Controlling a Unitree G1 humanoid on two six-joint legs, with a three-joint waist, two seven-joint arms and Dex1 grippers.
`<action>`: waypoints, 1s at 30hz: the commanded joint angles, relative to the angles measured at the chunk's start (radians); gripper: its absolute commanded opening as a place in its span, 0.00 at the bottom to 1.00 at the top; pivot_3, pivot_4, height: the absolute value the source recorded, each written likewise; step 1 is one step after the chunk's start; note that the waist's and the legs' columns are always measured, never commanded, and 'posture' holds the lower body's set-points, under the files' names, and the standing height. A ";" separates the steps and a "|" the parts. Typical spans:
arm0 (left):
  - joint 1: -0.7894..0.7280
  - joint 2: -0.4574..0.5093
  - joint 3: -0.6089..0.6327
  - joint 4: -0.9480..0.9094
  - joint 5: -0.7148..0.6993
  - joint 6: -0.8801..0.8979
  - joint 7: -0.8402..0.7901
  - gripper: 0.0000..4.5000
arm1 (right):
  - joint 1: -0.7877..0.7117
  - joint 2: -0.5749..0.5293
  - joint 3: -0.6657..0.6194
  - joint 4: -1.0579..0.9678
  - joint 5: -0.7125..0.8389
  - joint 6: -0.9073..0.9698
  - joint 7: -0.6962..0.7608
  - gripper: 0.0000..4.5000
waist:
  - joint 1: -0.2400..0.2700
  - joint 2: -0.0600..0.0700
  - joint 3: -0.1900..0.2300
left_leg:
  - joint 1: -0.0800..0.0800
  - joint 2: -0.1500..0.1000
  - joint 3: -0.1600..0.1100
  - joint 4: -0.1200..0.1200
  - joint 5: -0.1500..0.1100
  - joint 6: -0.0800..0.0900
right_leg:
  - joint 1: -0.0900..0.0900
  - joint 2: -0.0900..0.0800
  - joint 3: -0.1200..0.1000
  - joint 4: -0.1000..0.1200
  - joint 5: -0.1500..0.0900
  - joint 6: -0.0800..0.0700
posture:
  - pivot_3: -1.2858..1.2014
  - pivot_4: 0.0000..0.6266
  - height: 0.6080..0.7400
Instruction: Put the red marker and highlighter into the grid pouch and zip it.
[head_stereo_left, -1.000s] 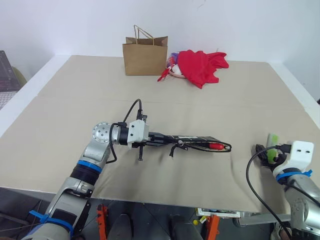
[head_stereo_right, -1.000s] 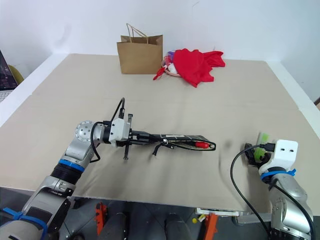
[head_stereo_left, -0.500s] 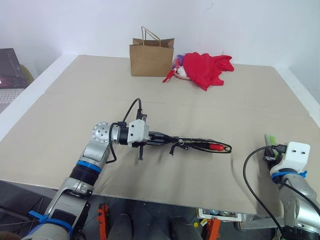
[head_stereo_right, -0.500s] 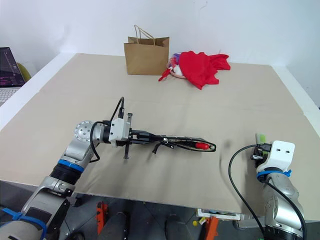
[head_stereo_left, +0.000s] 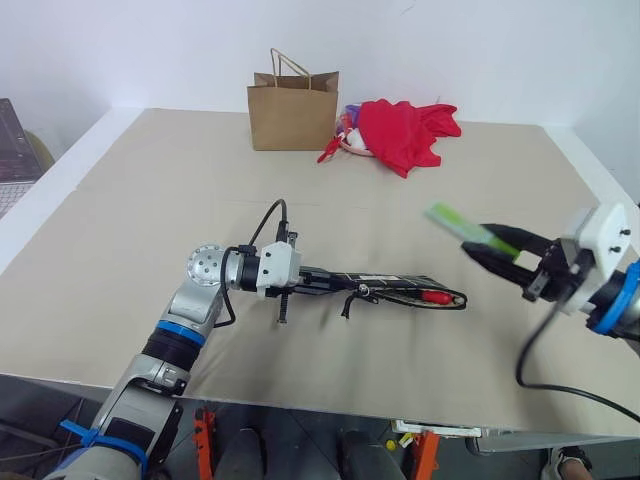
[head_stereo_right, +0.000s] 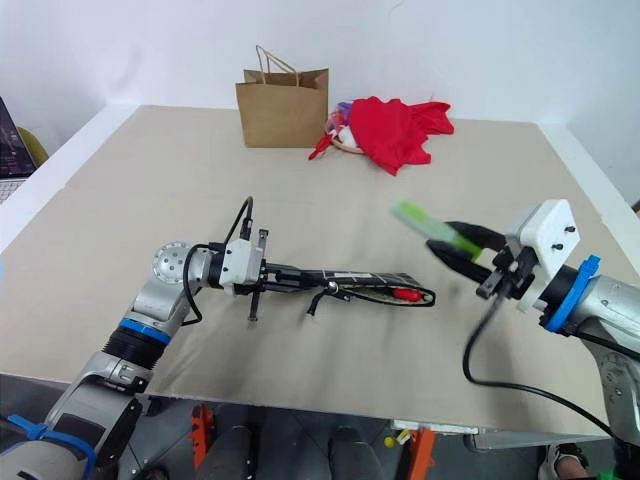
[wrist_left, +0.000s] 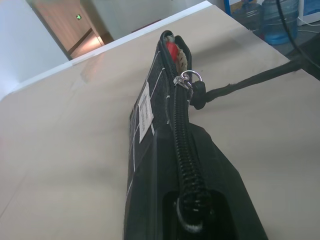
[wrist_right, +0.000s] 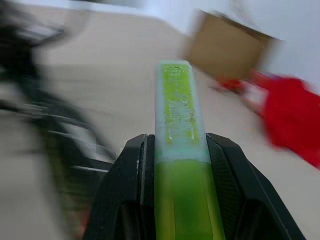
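Note:
The highlighter, now held above the pouch's open end, will be let go by my right gripper inside the grid pouch's open end (head_stereo_left: 427, 293) (wrist_right: 79, 204), next to the red marker.
The grid pouch (head_stereo_left: 385, 284) hangs just above the table, edge up, with my left gripper (head_stereo_left: 316, 278) shut on its left end. Its zipper (wrist_left: 181, 125) stands open at the far end. There the red marker (head_stereo_left: 434, 295) lies inside, red cap showing (wrist_left: 172, 49). My right gripper (head_stereo_left: 472, 240) hovers right of the pouch and above its open end, pointing left. It is shut on the lime-green highlighter (wrist_right: 179, 120), whose lighter end (head_stereo_left: 450, 219) sticks out past the fingertips.
A brown paper bag (head_stereo_left: 292, 115) and a red cloth (head_stereo_left: 405, 132) lie at the back of the tan table (head_stereo_left: 130, 200). A laptop (head_stereo_left: 8, 140) sits off the table's left edge. The right arm's black cable (head_stereo_left: 535, 365) loops over the front right.
The right gripper closed on the highlighter at the table's front right, lifted it and swung left toward the pouch's open end. The left gripper and pouch stayed put.

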 joint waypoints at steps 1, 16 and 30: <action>-0.027 -0.006 0.009 -0.004 -0.013 -0.013 -0.002 0.00 | 0.059 -0.102 -0.047 -0.048 0.080 0.061 0.160 0.25 | 0.003 0.000 0.000 | 0.000 -0.001 0.000 0.000 0.000 0.000 | 0.000 -0.001 0.000 0.000 0.000 0.000 | 0.52 0.24 1.00; -0.020 -0.025 0.015 -0.045 -0.022 0.016 0.022 0.00 | 0.090 -0.148 0.068 0.119 -0.140 -0.088 0.262 0.25 | 0.011 -0.002 0.001 | 0.000 -0.001 0.000 0.002 0.000 0.000 | 0.000 -0.001 0.000 0.000 0.001 0.001 | 0.52 0.24 1.00; -0.007 -0.047 0.006 -0.086 -0.027 0.048 0.043 0.00 | -0.125 -0.106 0.245 0.078 -0.104 0.045 0.174 0.50 | 0.013 -0.002 0.001 | 0.000 -0.001 0.000 0.002 0.000 0.000 | 0.000 -0.001 0.000 0.000 0.000 0.001 | 0.52 0.24 1.00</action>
